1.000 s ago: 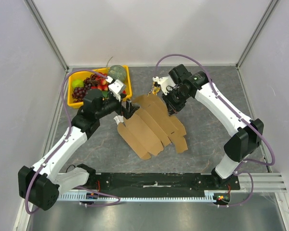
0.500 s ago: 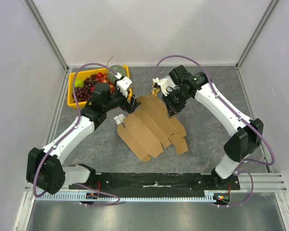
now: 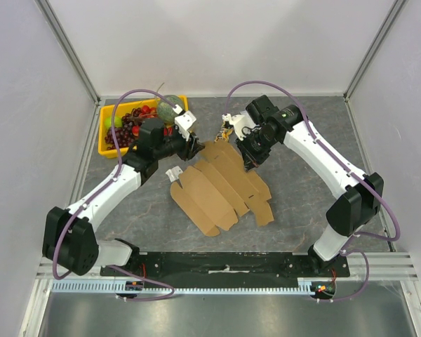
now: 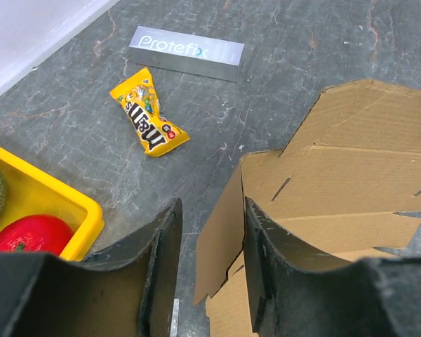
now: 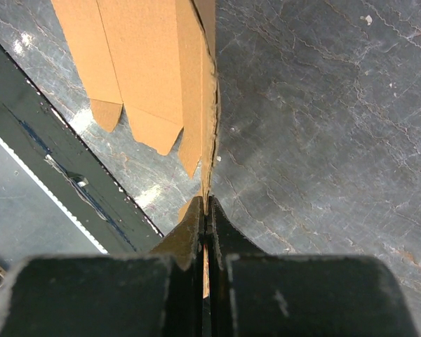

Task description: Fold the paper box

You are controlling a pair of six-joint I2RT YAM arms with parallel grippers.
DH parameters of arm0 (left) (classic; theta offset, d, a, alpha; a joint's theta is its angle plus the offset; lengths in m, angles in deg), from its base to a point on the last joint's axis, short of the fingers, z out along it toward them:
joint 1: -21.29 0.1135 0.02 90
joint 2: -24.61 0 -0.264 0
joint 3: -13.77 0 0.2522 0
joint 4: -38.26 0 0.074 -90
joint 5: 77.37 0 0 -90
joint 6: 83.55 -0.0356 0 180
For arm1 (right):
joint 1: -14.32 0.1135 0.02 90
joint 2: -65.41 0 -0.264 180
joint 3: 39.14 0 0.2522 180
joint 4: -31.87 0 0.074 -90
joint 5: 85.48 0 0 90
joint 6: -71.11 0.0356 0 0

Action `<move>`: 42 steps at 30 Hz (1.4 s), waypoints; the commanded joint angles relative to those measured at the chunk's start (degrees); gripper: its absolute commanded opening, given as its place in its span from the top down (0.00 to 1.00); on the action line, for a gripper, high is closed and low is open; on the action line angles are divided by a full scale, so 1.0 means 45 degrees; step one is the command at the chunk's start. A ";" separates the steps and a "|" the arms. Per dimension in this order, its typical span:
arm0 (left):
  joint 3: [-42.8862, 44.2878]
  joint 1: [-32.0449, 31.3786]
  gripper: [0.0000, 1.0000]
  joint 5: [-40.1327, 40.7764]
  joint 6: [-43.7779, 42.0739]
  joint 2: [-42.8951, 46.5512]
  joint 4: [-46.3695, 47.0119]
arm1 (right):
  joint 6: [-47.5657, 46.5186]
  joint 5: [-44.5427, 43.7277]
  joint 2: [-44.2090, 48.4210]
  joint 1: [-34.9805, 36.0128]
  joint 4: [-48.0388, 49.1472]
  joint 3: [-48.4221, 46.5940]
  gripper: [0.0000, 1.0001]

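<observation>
I need to open my right gripper, which pinches the paper box's far edge too near the end tabs, and take the box's edge nearer its middle (image 3: 234, 149).
The paper box (image 3: 221, 186) is a flat brown die-cut cardboard sheet lying mid-table, its far end lifted. My left gripper (image 3: 194, 149) is at the sheet's far left corner. In the left wrist view, an upright flap of the paper box (image 4: 351, 182) stands between the jaws of the left gripper (image 4: 212, 210). It rests against the right finger, with a gap to the left one. My right gripper (image 3: 249, 156) holds the far right edge. In the right wrist view, the right gripper (image 5: 208, 203) is shut on the thin edge of the paper box (image 5: 147, 63).
A yellow fruit tray (image 3: 102, 137) with grapes and other fruit sits at the back left, its corner (image 4: 63, 203) close to my left fingers. A yellow candy packet (image 4: 149, 112) and a grey bar (image 4: 186, 53) lie beyond the sheet. Enclosure walls stand around the table.
My left arm has moved right and forward to the sheet's far left corner, and its jaws have narrowed around the raised flap. The right arm has held still.
</observation>
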 commanded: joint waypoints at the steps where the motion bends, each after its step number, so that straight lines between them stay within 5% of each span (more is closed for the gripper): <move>1: 0.0682 0.0003 0.56 -0.0458 -0.0134 -0.0227 0.0058 | -0.0205 0.0193 0.0006 0.0079 -0.0118 -0.0458 1.00; 5: 0.0702 0.0003 0.65 -0.0614 -0.0075 -0.0169 0.0018 | -0.0166 0.0057 -0.0014 0.0079 -0.0040 -0.0536 1.00; 9: 0.0644 0.0003 0.87 -0.0712 -0.0016 -0.0189 -0.0002 | -0.0108 -0.0275 0.0045 0.0079 0.0116 -0.0459 0.95; 15: 0.0585 0.0022 0.98 -0.0809 0.0296 -0.0266 -0.0002 | -0.0029 -0.0374 0.0649 0.0079 0.1304 0.0535 0.79; 34: -0.0410 -0.0016 0.98 -0.0556 0.1722 -0.0286 0.0623 | 0.1220 -0.1407 0.3950 0.0079 0.8764 0.5769 0.68; 42: -0.0879 -0.0016 0.98 -0.0419 0.2151 -0.0345 0.0936 | 0.1337 -0.1448 0.4049 0.0079 0.9530 0.6455 0.72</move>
